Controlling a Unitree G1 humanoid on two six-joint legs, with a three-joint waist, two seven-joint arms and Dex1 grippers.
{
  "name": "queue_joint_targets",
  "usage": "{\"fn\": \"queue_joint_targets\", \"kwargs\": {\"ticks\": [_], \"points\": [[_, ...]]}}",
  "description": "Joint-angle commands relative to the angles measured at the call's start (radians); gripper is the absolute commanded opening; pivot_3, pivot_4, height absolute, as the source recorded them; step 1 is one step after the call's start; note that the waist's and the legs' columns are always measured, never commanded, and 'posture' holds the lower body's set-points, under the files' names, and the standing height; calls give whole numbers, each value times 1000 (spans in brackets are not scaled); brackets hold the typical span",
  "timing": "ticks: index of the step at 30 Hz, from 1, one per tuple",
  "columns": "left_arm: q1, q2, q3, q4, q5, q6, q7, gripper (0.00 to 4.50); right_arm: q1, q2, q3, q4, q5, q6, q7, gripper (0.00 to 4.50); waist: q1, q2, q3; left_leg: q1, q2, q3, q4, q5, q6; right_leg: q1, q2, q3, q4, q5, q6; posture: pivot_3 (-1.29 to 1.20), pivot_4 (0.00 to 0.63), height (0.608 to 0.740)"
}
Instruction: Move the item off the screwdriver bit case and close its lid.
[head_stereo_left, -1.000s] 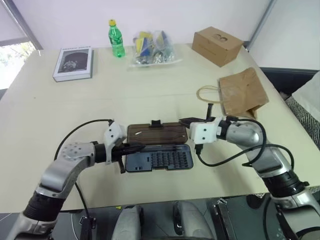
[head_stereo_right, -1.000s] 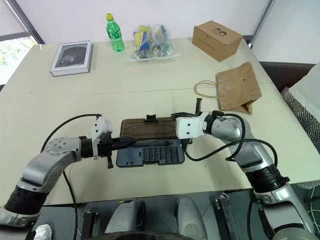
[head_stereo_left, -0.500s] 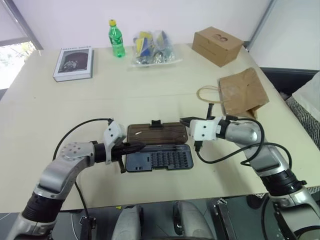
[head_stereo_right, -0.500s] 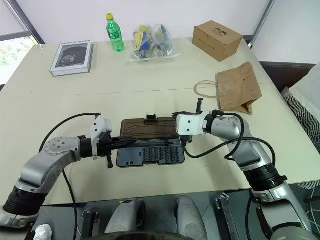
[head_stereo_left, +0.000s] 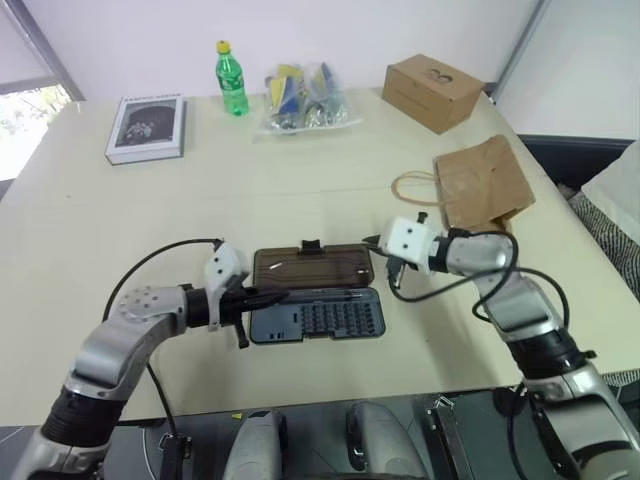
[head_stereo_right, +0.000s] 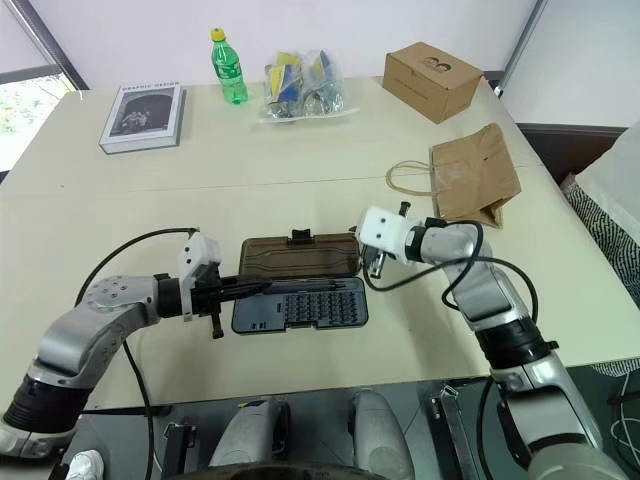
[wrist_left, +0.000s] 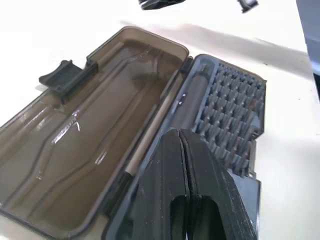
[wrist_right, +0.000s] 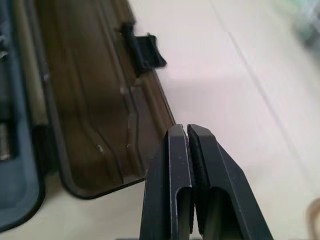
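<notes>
My right gripper needs to open its shut fingers, which are outside the lid's far edge, and pinch that edge beside the lid's corner (wrist_right: 164, 98) before closing the lid.
The screwdriver bit case (head_stereo_left: 330, 318) lies open near the table's front, its blue-grey tray toward me. Its smoky brown lid (head_stereo_left: 312, 266) lies flat on the far side, with the black latch tab (head_stereo_left: 312, 246) at its far edge. The brown paper bag (head_stereo_left: 485, 185) rests on the table to the right, apart from the case. My left gripper (head_stereo_left: 280, 293) is shut and empty, over the left end of the tray by the hinge. My right gripper (head_stereo_left: 378, 242) is shut and empty at the lid's far right corner (wrist_right: 150, 170).
Along the far side of the table stand a grey-covered book (head_stereo_left: 147, 126), a green bottle (head_stereo_left: 232, 77), a clear bag of packets (head_stereo_left: 303, 97) and a cardboard box (head_stereo_left: 433, 92). The table's front edge runs just below the case.
My right gripper has rolled at the wrist and shifted slightly along the lid's right end. The left gripper, the case and the bag have stayed put.
</notes>
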Motion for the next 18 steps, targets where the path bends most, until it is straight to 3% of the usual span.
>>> {"fn": "queue_joint_targets", "kwargs": {"ticks": [1,9,18], "points": [[12,19,32,-29,-17,-1,-15,0,-73,21,-35,18,60,62,20,66,1,0,0,0,0,0,0,0,0,0,0,0,0,0,0,0,150,740],[47,24,13,-48,3,-11,-20,0,-148,36,6,125,58,35,39,3970,3,0,0,0,0,0,0,0,0,0,-1,0,1,0,0,0,150,740],[40,0,-34,-11,48,-53,-31,0,-234,111,48,356,46,-25,70,3970,-3,0,0,1,-1,0,2,0,0,-1,0,0,8,0,0,0,150,740]]}}
